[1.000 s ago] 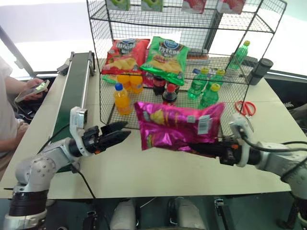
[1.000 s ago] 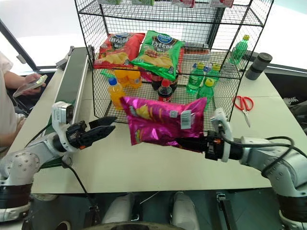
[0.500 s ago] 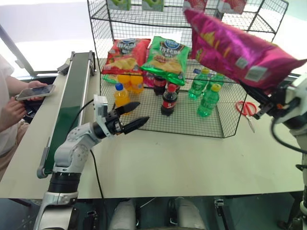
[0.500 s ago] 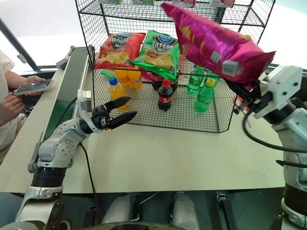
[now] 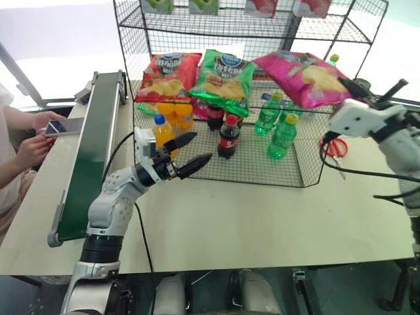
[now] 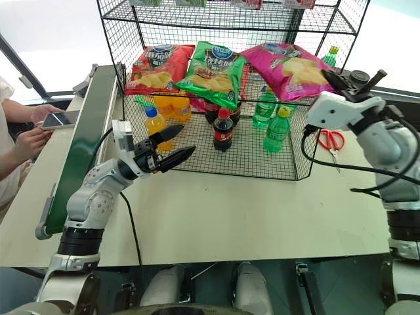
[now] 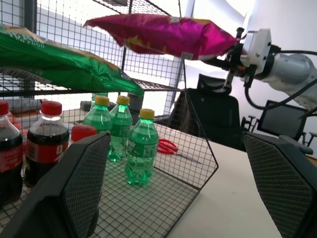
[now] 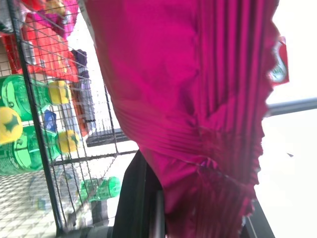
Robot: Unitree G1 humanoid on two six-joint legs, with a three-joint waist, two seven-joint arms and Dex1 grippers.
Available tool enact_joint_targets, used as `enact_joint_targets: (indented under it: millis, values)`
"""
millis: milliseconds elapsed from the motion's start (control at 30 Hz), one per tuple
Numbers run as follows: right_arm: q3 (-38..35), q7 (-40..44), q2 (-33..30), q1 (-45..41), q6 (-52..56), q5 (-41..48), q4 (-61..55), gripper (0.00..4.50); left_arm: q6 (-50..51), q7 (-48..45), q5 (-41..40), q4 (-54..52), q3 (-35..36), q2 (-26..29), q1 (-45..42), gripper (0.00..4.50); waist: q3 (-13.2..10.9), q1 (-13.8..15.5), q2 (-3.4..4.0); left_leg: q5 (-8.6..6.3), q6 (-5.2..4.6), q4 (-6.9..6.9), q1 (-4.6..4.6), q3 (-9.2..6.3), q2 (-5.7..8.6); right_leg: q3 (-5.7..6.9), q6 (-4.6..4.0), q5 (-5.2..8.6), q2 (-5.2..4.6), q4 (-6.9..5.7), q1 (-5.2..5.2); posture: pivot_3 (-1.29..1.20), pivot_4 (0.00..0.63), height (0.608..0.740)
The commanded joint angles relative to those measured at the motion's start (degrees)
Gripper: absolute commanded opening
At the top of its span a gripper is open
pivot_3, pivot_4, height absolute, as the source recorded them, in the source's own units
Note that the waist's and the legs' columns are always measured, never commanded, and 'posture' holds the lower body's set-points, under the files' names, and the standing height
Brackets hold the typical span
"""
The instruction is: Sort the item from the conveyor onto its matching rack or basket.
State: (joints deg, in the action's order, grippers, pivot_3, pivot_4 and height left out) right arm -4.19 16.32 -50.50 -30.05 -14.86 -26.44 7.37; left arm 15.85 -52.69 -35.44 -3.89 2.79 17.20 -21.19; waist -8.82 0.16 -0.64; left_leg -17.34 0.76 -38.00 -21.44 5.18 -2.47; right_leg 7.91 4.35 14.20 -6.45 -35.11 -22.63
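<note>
The pink crisp bag lies crosswise next to the green crisp bag. Next, my right gripper rests it, takes the pink crisp bag's bottom end (image 5: 335, 90) and swings that end toward the front.
The item, a shiny magenta-pink crisp bag (image 5: 303, 75), lies nearly level over the right part of the black wire rack's (image 5: 197, 29) middle tier, beside the green crisp bag. My right gripper (image 5: 354, 90) is shut on the bag's right end, just outside the rack. In the left wrist view the bag (image 7: 163, 35) hangs slightly above the tier, with the right gripper (image 7: 233, 49) pinching its end. The right wrist view shows the bag's crimped seam (image 8: 198, 89) up close. My left gripper (image 5: 202, 147) is open and holds nothing in front of the rack's lowest tier. The dark green conveyor (image 5: 92, 144) runs along the left.
A red crisp bag (image 5: 167, 73) and a green crisp bag (image 5: 223, 79) lie on the middle tier. Orange, cola (image 5: 226, 136) and green bottles stand on the lowest tier. Red scissors (image 5: 335, 146) lie right of the rack. A person's hand holds a phone (image 5: 62, 126) beside the conveyor.
My right arm has swung the pink bag from in front of the rack up high, then down and level over the middle tier. My left gripper has edged right, still open.
</note>
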Motion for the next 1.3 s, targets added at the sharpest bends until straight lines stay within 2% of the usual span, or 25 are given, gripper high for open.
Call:
enact_joint_targets:
  millis: [33, 200, 567, 700, 867, 933, 1067, 1300]
  values:
    - [1.2, -3.0, 2.1, -5.3, 3.3, -1.6, 3.2, 0.09, -1.1, 1.0, 0.6, -2.7, -0.1, -0.3, 0.6, 4.50, 0.0, 0.0, 0.00, 0.00, 0.01, 0.00, 0.00, 0.00, 0.00, 0.00, 0.00, 0.00, 0.00, 0.00, 0.00, 0.00, 0.150, 0.740]
    - [3.0, -4.2, 4.1, -9.6, 7.3, -2.5, 8.5, 0.09, -1.4, 2.0, 1.4, -4.2, -0.9, -0.8, 1.7, 4.50, 0.0, 0.3, 0.02, 0.01, 0.01, -0.01, -0.04, -0.01, 0.00, 0.02, 0.00, 0.00, -0.01, 0.02, 0.00, 0.00, 0.150, 0.740]
    - [4.7, -2.5, 4.9, -10.9, 11.5, -0.6, 11.7, 0.09, -2.6, 3.4, 2.7, -4.9, -1.8, -0.9, 2.5, 4.50, 0.0, 0.1, 0.03, 0.00, 0.00, 0.00, -0.02, -0.02, 0.00, 0.03, 0.00, 0.00, -0.01, 0.00, 0.02, 0.00, 0.150, 0.740]
    - [3.7, 0.3, 5.7, -11.5, 12.4, 3.2, 11.0, 2.07, -2.7, 3.6, 2.9, -5.0, -2.0, -1.1, 2.7, 4.50, 0.0, 0.1, 0.03, 0.00, 0.00, -0.01, -0.03, -0.03, 0.00, 0.03, 0.00, 0.00, -0.01, 0.00, 0.02, 0.00, 0.150, 0.740]
    - [2.0, 8.7, 6.0, -13.1, 16.1, 11.3, 8.9, 4.48, -3.0, 3.8, 3.5, -4.8, -2.3, -1.2, 2.6, 4.50, 0.0, 0.0, 0.03, 0.00, -0.01, -0.01, -0.02, -0.04, 0.00, 0.04, 0.00, -0.01, -0.01, 0.00, 0.03, 0.00, 0.150, 0.740]
    - [2.6, 11.2, 4.5, -13.4, 15.6, 11.7, 8.5, 4.48, -2.9, 4.0, 3.6, -4.9, -2.3, -1.3, 2.7, 4.50, 0.0, 0.0, 0.03, 0.00, -0.01, 0.00, 0.00, -0.07, -0.02, 0.05, -0.01, -0.01, 0.00, 0.00, 0.05, 0.00, 0.150, 0.740]
    - [0.2, 17.8, 6.4, -13.3, 20.9, 20.1, 6.3, 4.48, -3.4, 3.8, 4.4, -4.8, -2.8, -1.5, 3.2, 4.50, 0.0, -0.1, 0.03, -0.02, -0.04, 0.00, -0.01, -0.07, -0.02, 0.05, -0.01, -0.01, 0.00, 0.00, 0.04, 0.00, 0.150, 0.740]
    - [-2.1, 20.6, 9.2, -11.7, 25.5, 28.1, 1.1, 4.48, -3.9, 4.0, 5.2, -5.0, -3.5, -1.4, 3.5, 4.50, 0.0, 0.0, 0.03, -0.03, -0.06, 0.00, -0.01, -0.07, -0.03, 0.06, -0.02, -0.01, 0.00, -0.01, 0.03, 0.00, 0.150, 0.740]
